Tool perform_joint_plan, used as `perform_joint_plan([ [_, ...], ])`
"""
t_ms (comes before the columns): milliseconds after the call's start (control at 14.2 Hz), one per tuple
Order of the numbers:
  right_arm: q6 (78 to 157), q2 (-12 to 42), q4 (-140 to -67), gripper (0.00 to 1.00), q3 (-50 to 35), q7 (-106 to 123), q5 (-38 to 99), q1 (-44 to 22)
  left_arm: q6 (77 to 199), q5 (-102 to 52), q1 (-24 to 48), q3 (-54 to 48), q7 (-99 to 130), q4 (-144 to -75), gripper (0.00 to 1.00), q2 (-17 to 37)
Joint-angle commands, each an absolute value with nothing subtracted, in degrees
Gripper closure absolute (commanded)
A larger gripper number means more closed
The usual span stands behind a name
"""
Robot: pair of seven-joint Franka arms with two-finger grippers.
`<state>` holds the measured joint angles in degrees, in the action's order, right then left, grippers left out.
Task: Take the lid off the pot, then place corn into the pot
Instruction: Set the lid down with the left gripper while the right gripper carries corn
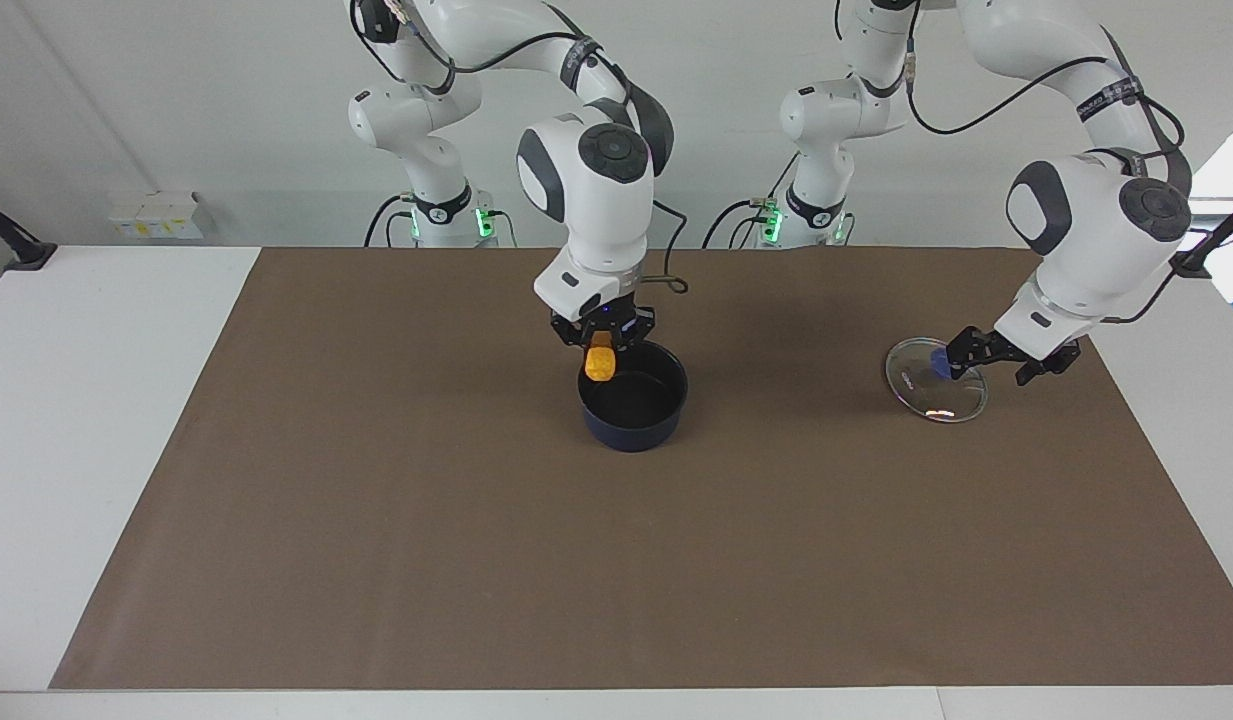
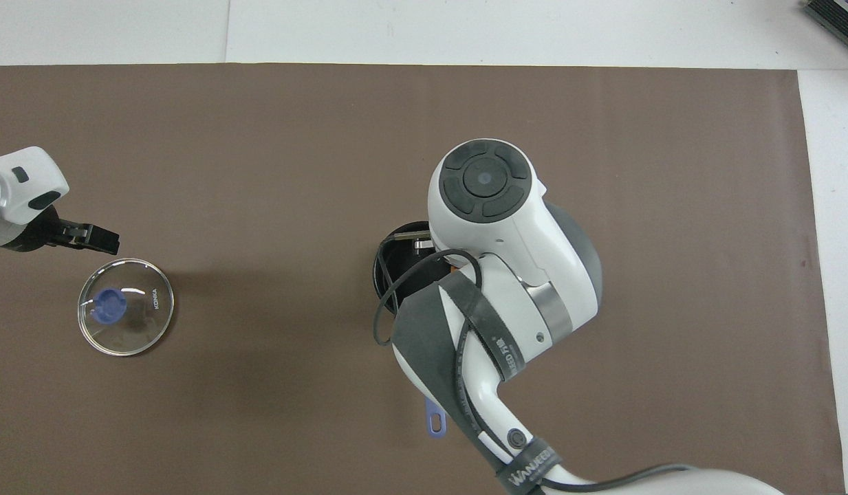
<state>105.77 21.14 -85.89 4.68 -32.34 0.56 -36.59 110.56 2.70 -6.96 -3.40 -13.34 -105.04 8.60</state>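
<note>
My right gripper is going to release the corn on the pot's bottom near its middle [image 2: 423, 280], lengthwise in line with the handle of the pot.
The dark blue pot [image 1: 633, 405] stands uncovered in the middle of the brown mat. My right gripper [image 1: 602, 338] hangs over the pot's rim nearest the robots, shut on the yellow-orange corn [image 1: 601, 362], which points down toward the pot's inside. In the overhead view the right arm hides the corn and most of the pot [image 2: 384, 265]; only the bowl's left part and the handle's tip [image 2: 434, 423] show. The glass lid [image 1: 936, 383] with its blue knob lies flat on the mat toward the left arm's end. My left gripper [image 1: 1003, 357] is open, raised just beside the lid [image 2: 126, 306] and not touching it.
The brown mat [image 1: 376, 550] covers most of the white table. Small white boxes [image 1: 156, 213] sit at the table's edge by the wall, beyond the right arm's end of the mat. A black clamp [image 1: 16, 245] stands at that same end.
</note>
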Motion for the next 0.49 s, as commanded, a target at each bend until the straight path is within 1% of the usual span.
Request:
perform_joint_plan([
  [0,108.8,25.83,-82.44,1.0,3.08,-33.31,3.07,-36.47,107.84,2.29,-5.28,-3.16,-10.82,-100.64,0.0,10.46],
  [141,112.57,27.07,-83.32,1.0,2.81,-33.14,3.51,-36.91,108.54,2.29,-3.53,-3.34,-6.35,-100.46,0.0,10.37],
  [282,113.38,27.07,-84.98,1.0,2.72,-32.26,4.04,-36.83,108.63,2.02,-0.98,-3.34,-3.53,-100.28,0.0,10.02],
  [423,115.12,26.98,-87.62,1.0,2.72,-30.68,4.48,-36.91,107.5,1.93,0.09,-3.34,-3.16,-98.8,0.0,8.88],
])
